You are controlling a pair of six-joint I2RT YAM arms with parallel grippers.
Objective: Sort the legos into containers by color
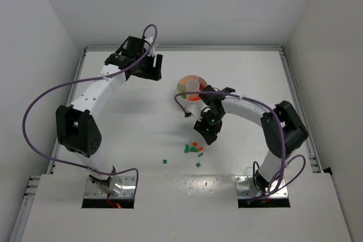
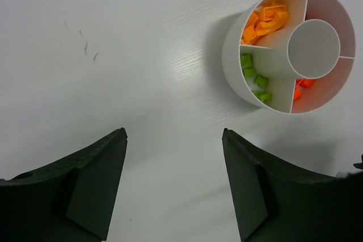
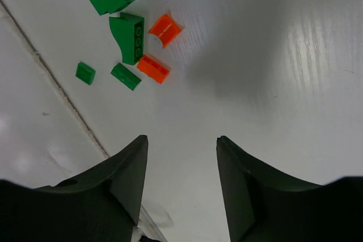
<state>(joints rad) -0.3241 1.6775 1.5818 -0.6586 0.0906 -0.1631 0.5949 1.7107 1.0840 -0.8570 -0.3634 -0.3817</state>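
My right gripper should grip the sides of the red-orange brick (image 1: 201, 148) (image 3: 153, 69) beside the narrow green brick and leave the arched red-orange brick for later.
The round white dish (image 1: 182, 83) stands mid-table; the left wrist view shows its rim (image 2: 229, 43) with orange bricks (image 2: 264, 21), light green bricks (image 2: 253, 77) and red-orange bricks (image 2: 303, 86) in separate wedges. Loose green bricks (image 1: 191, 149) and red-orange bricks (image 1: 199, 149) lie near the front; the right wrist view shows green bricks (image 3: 129, 35) beside two red-orange bricks (image 3: 153, 67). My right gripper (image 1: 205, 131) is open and empty above the table, short of that cluster (image 3: 181, 140). My left gripper (image 1: 148, 67) is open and empty, left of the dish (image 2: 174, 134).
A single green brick (image 1: 165, 161) and another (image 1: 198, 164) lie apart near the front seam of the table (image 1: 187, 175). Walls rise on the left, right and far sides.
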